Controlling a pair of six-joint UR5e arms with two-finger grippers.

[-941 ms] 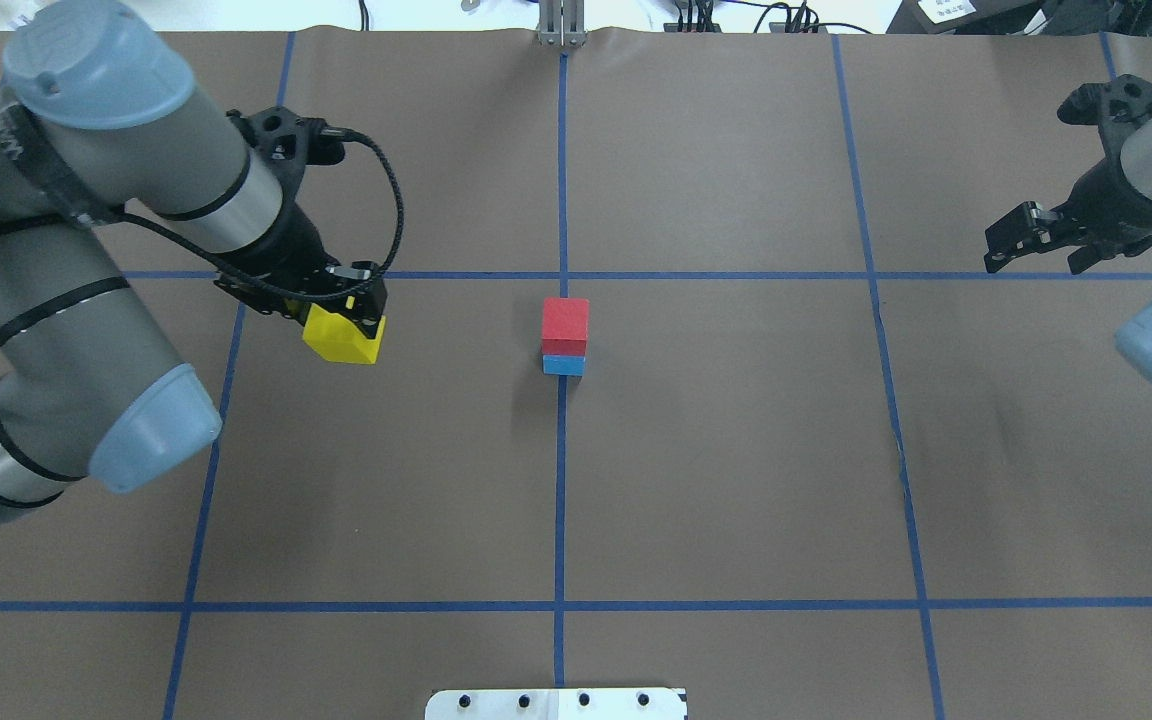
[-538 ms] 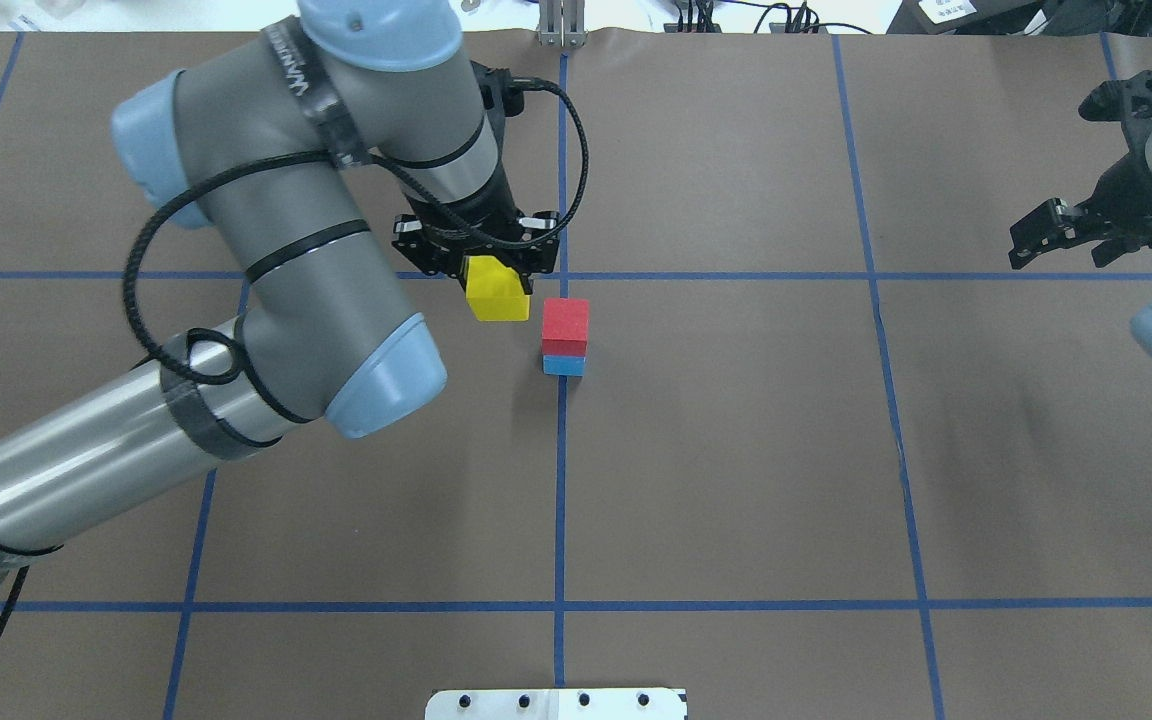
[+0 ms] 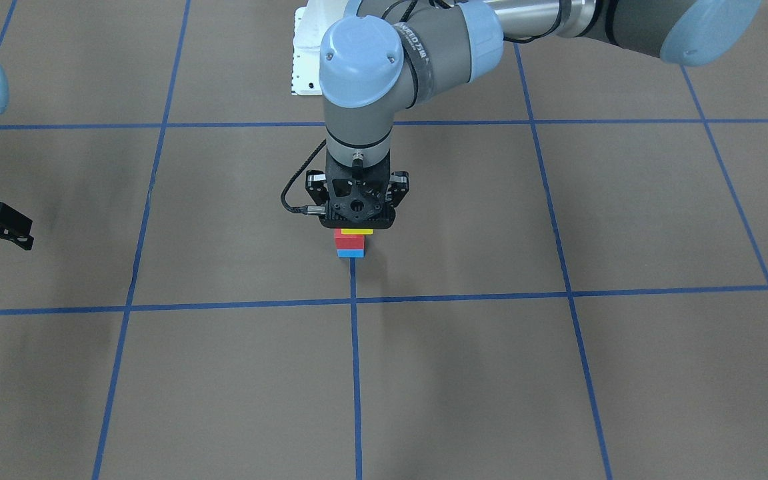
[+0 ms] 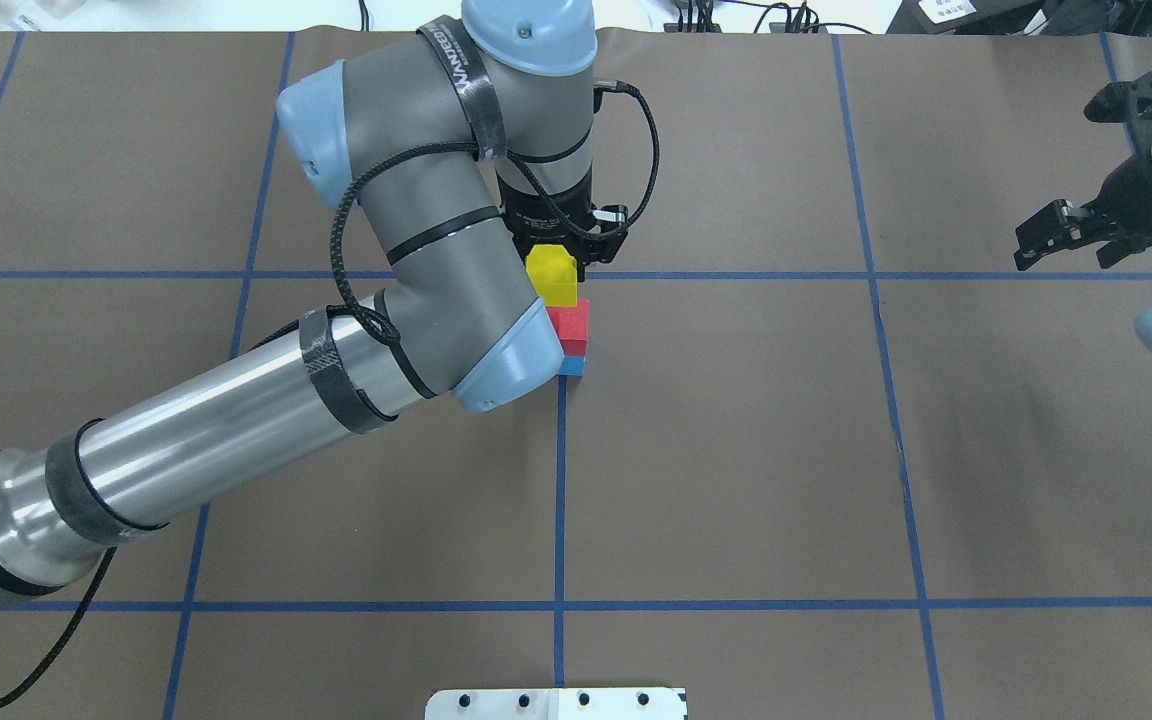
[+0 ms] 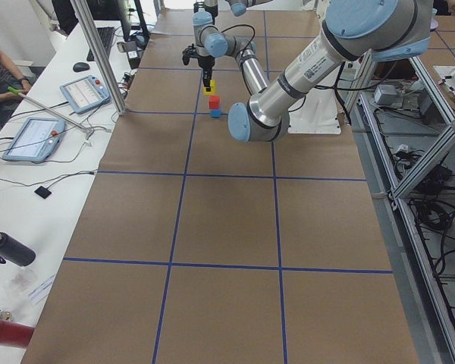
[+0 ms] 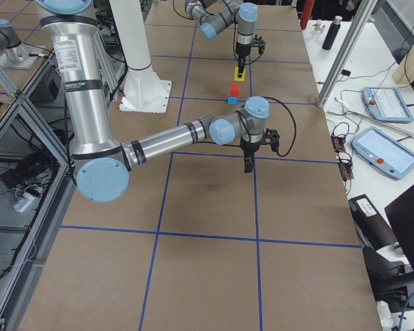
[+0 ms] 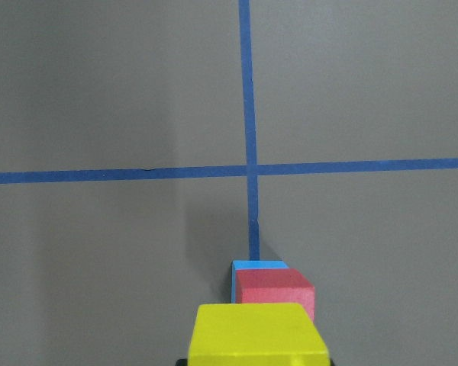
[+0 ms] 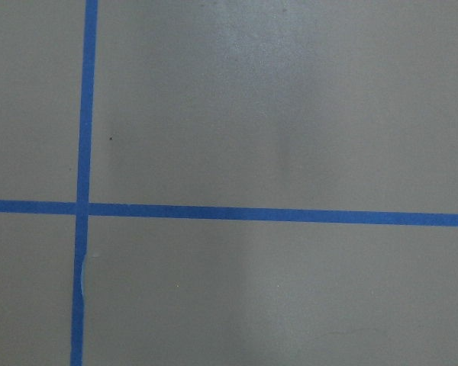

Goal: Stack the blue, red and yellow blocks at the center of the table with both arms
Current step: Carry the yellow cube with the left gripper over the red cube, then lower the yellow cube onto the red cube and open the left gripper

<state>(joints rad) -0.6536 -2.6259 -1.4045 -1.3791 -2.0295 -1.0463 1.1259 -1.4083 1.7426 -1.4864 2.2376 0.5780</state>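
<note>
I should let go of the yellow block with my left gripper on top of the red block (image 3: 350,236) (image 7: 279,300), squarely over the blue block.
A red block (image 4: 573,323) sits on a blue block (image 4: 571,367) at the table's centre, by the crossing of the blue tape lines. My left gripper (image 4: 554,262) is shut on a yellow block (image 4: 551,277) and holds it just above the red block, not touching it. The left wrist view shows the yellow block (image 7: 257,333) low in front, with the red block (image 7: 275,290) and blue block (image 7: 258,266) under and beyond it. My right gripper (image 4: 1064,240) is open and empty at the far right, well away from the stack.
Blue tape lines (image 4: 561,480) divide the brown table into squares. A white base plate (image 4: 556,703) lies at the near edge. My left arm's elbow (image 4: 496,360) hangs over the table just left of the stack. A side bench with tablets (image 5: 38,136) runs along the far side.
My left arm has swung right with the yellow block, from beside the stack to above the red block. My right gripper has barely moved.
</note>
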